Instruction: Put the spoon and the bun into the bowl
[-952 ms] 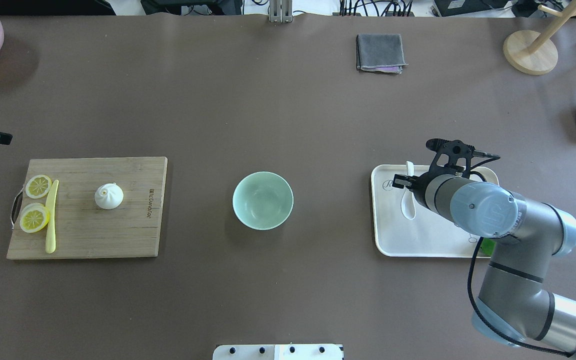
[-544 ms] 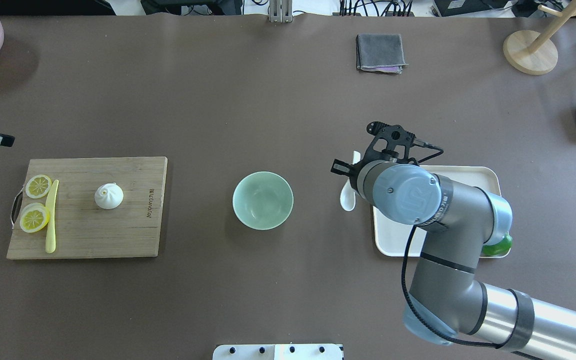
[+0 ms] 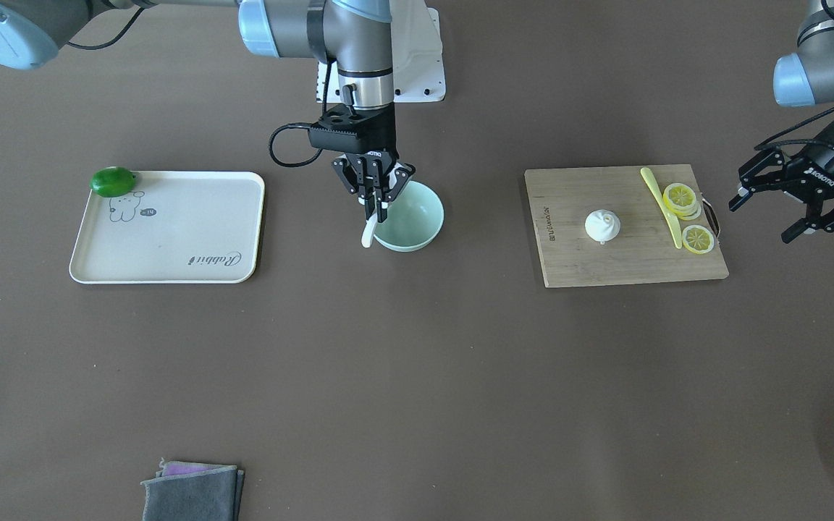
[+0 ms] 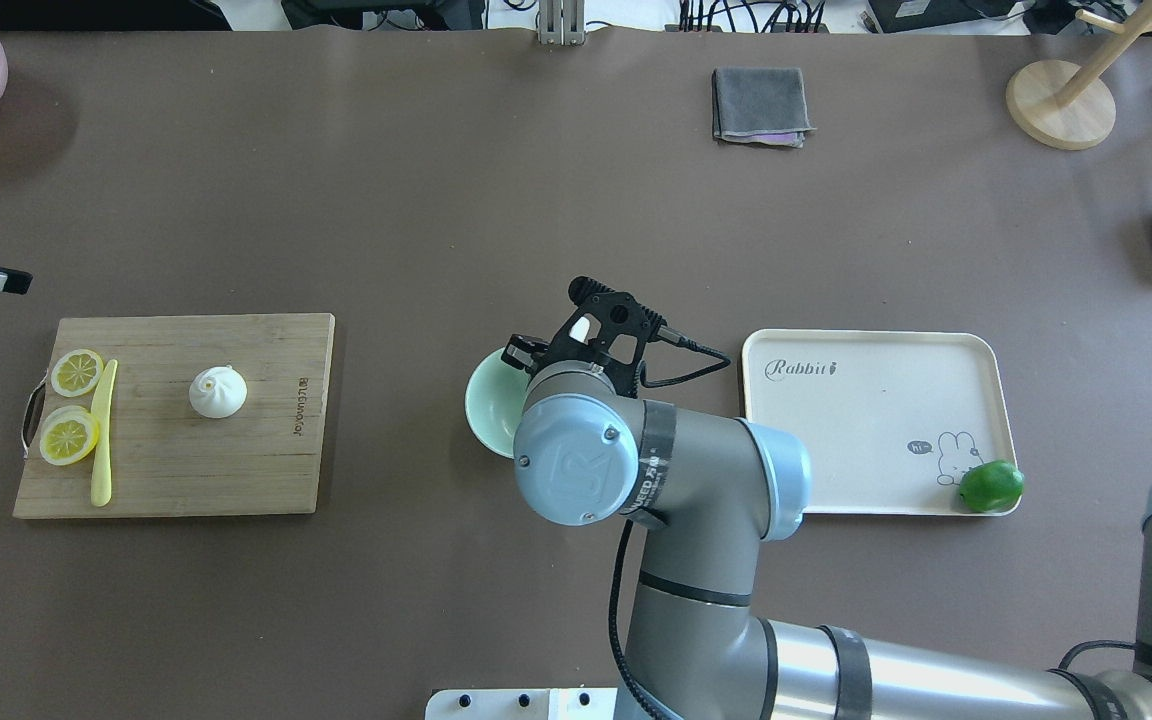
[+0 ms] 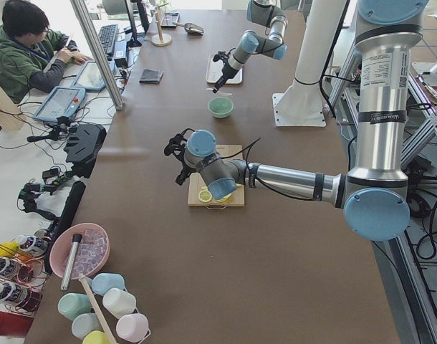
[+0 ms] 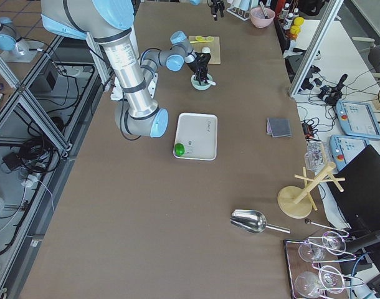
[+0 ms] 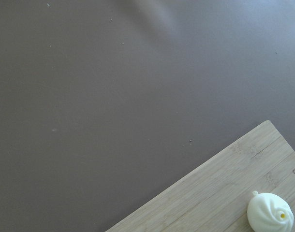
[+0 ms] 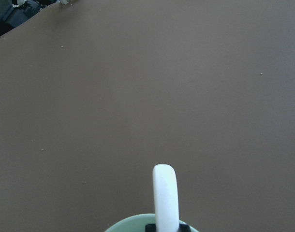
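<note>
Next, the robot's left gripper should move to the white bun on the wooden cutting board and close on the bun's rounded sides [image 3: 602, 226] [image 7: 270, 213].
My right gripper [image 3: 376, 208] is shut on the white spoon [image 3: 368, 234]. It holds the spoon with the scoop hanging down at the tray-side rim of the mint-green bowl [image 3: 412, 217]. In the overhead view my right arm covers most of the bowl [image 4: 486, 400]. In the right wrist view the spoon's handle [image 8: 166, 195] rises over the bowl's rim [image 8: 133, 226]. The white bun [image 3: 602, 225] sits on the wooden cutting board [image 3: 605, 268]; it also shows in the overhead view [image 4: 217, 391] and the left wrist view [image 7: 270, 218]. My left gripper [image 3: 761, 221] is open and empty, raised beyond the board's handle end.
Two lemon slices [image 3: 681, 197] and a pale yellow knife [image 3: 659, 195] lie on the board. A white tray [image 3: 171, 231] with a green lime [image 3: 114, 181] at its corner lies beside the bowl. A folded grey cloth [image 4: 760, 105] lies at the far edge.
My right gripper has carried the spoon from over the white tray to the left, up to the bowl. The bun and the board have not moved, and the left arm has moved slightly to the right, towards the board.
</note>
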Robot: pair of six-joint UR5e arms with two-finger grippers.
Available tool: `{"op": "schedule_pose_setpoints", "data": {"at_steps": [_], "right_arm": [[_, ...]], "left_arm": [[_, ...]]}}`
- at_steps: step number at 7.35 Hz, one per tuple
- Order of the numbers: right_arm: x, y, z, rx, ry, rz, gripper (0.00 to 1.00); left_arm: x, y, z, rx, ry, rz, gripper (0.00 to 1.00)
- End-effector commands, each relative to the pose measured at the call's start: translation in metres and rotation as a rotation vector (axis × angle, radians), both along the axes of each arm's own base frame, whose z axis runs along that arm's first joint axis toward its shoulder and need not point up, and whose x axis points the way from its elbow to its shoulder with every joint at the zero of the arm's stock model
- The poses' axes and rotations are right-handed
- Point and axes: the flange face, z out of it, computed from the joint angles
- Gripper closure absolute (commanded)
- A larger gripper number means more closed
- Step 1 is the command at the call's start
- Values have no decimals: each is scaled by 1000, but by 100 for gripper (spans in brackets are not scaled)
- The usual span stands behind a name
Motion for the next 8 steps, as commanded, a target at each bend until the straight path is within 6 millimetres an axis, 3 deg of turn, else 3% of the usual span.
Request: {"op": "schedule_pose_setpoints", "data": {"at_steps": [1, 2, 3, 4, 6, 7, 8], "right_arm": [[-27, 2, -7, 15, 14, 48, 100], [-27, 2, -8, 23, 10, 57, 94], [-30, 2, 1, 31, 32, 62, 16], [-30, 3, 8, 52, 51, 79, 0], [-20, 1, -1, 69, 43, 73, 0], [2, 0, -18, 112, 43, 30, 0], [38, -8, -14, 108, 29, -42, 0]], "left_arm": [[0, 1, 0, -1, 1, 1, 1], [0, 1, -2, -7, 12, -6, 1], [7, 4, -3, -9, 24, 0, 1], [14, 7, -5, -20, 36, 6, 1], [16, 7, -6, -22, 39, 7, 1], [16, 7, -12, -44, 56, -7, 1], [24, 10, -27, -66, 88, -16, 1]]}}
